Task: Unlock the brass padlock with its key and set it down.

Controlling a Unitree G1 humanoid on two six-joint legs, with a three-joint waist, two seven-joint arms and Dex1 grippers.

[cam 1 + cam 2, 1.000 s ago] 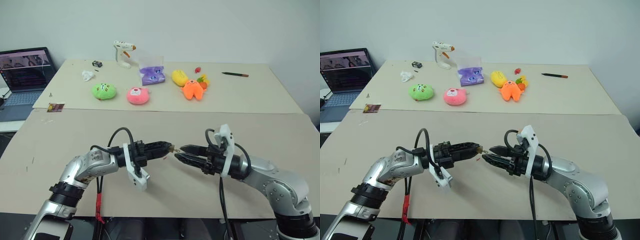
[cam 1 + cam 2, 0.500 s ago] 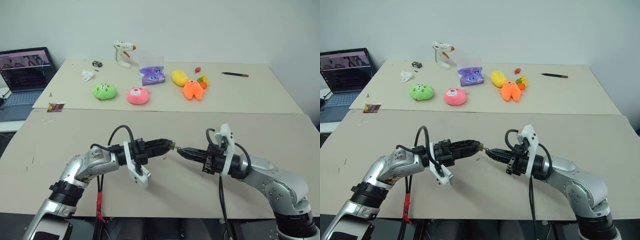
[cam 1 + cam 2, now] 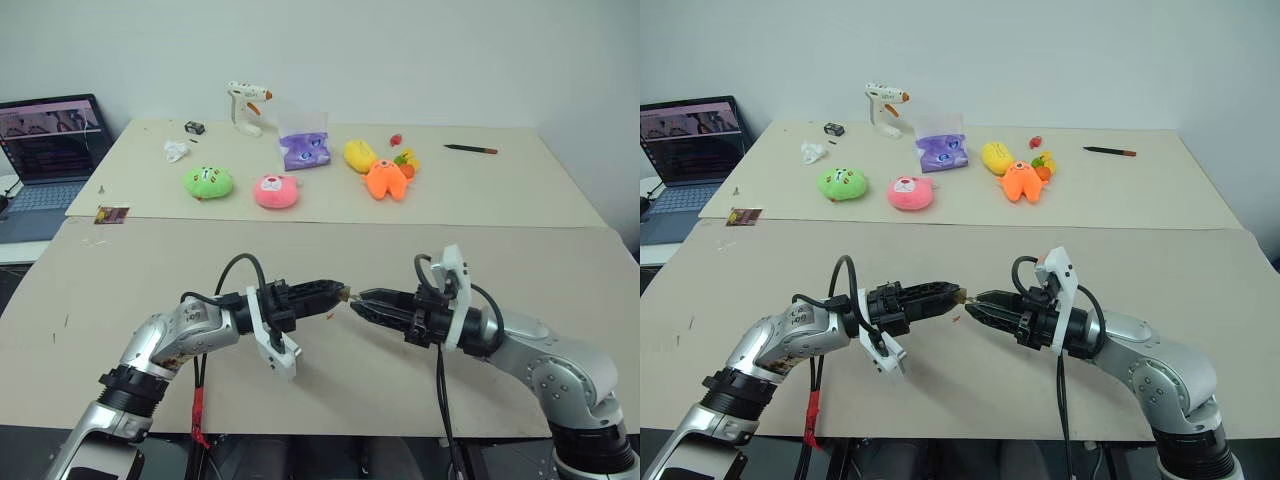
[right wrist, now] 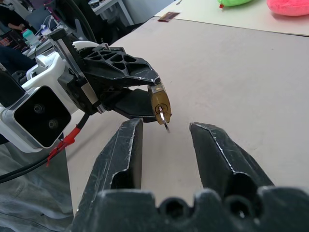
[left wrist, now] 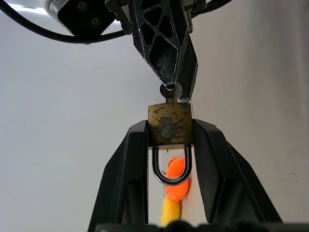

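The padlock's shackle sits between the fingers of my left gripper. My right gripper will reach past the key and take the padlock's body (image 5: 170, 123) to free the shackle.
My left gripper (image 3: 338, 292) is shut on the brass padlock (image 5: 170, 124), pinching its body between both fingertips above the table; the silver shackle (image 5: 170, 169) points back toward the wrist. The key (image 4: 165, 120) sticks out of the padlock's (image 4: 160, 103) free end, with its thin ring hanging there. My right gripper (image 3: 360, 297) faces the left one tip to tip and is open. Its fingers (image 4: 129, 145) stand on either side of the key without touching it.
Across the seam, the far table carries a green plush (image 3: 208, 182), a pink plush (image 3: 276, 191), an orange plush (image 3: 386, 181), a purple bag (image 3: 305, 150), a glue gun (image 3: 245, 105) and a pen (image 3: 470, 149). A laptop (image 3: 50, 150) sits at the left.
The right gripper stood open a second ago, shut at the padlock's key end half a second ago, and has opened again. The left gripper and padlock have kept still.
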